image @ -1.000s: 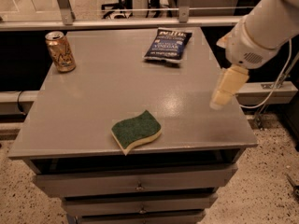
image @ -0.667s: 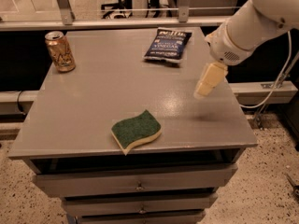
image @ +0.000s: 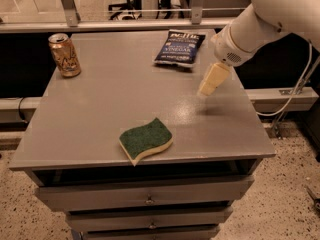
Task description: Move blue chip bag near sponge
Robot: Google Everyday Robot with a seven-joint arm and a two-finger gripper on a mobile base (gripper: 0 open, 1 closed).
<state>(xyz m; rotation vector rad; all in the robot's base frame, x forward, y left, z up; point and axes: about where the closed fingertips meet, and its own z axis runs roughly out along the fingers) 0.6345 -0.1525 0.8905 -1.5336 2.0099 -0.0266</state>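
Observation:
The side edge [image: 196, 50] of the blue chip bag, the one farthest from the gold drink can, will be gripped by my closing gripper.
The blue chip bag [image: 179, 48] lies flat at the back of the grey table [image: 100, 114], right of centre, white lettering up. The sponge [image: 146, 140], green top on a pale yellow base, lies near the front edge, about mid-table. My gripper [image: 207, 87] hangs from the white arm at the right, above the table surface, a little to the right of and in front of the bag and not touching it. It holds nothing that I can see.
A gold drink can [image: 64, 55] stands at the back left corner. Drawers [image: 145, 200] sit under the table top. A metal rail [image: 130, 24] runs behind the table. A cable [image: 292, 99] hangs at the right.
The arm and gripper have moved left and toward the back of the table, closer to the chip bag. Bag, sponge and can have not moved.

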